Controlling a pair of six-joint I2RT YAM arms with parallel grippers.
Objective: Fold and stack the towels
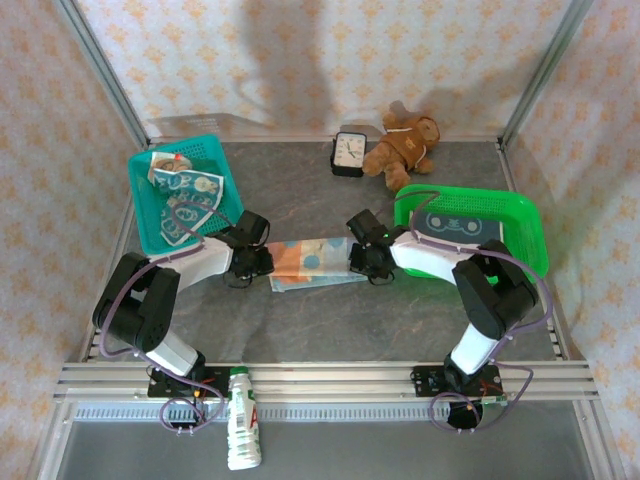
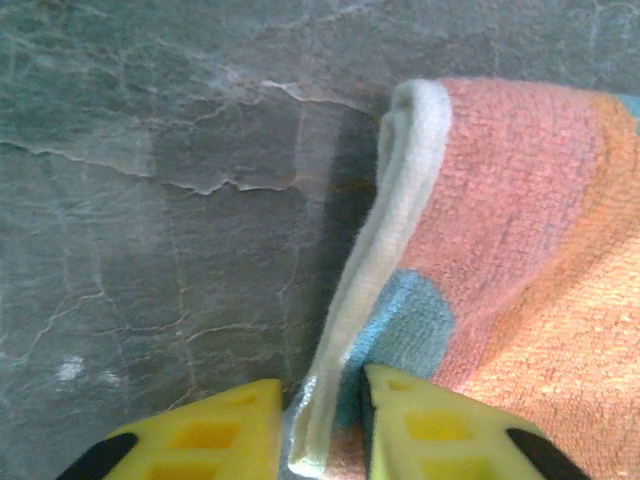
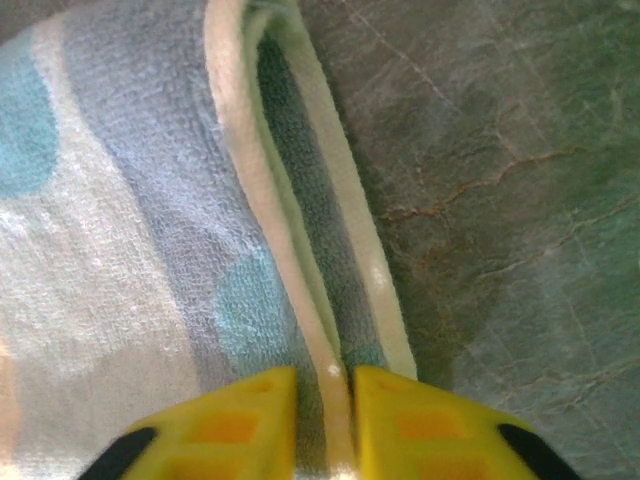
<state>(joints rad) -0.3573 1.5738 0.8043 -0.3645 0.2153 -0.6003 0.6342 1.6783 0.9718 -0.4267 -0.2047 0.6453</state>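
Note:
I need to close my left gripper on the towel's orange front corner (image 1: pixel 276 287) and even the layers, because the towel's lower layer sticks out past the upper layer in front.
An orange-and-blue dotted towel (image 1: pixel 312 262) lies folded flat on the table's middle. My left gripper (image 1: pixel 262 262) is at its left end and my right gripper (image 1: pixel 358 258) at its right end. In the left wrist view the yellow fingers (image 2: pixel 205 432) stand close on either side of the towel's (image 2: pixel 520 230) cream hem, not yet shut on it. In the right wrist view the gripper (image 3: pixel 325 430) is closing on the hem of the towel (image 3: pixel 130 220), not yet tightly. A blue towel with white figures and a cream one with a red-brown print sit crumpled in the teal basket (image 1: pixel 150 225). A dark navy towel (image 1: pixel 455 222) lies in the green basket (image 1: pixel 530 240).
A brown teddy bear (image 1: pixel 405 143) and a small black clock (image 1: pixel 348 153) sit at the table's back edge. A plastic bottle (image 1: pixel 240 430) lies on the rail just to the right of the left arm's base. Patterned walls enclose the table on three sides.

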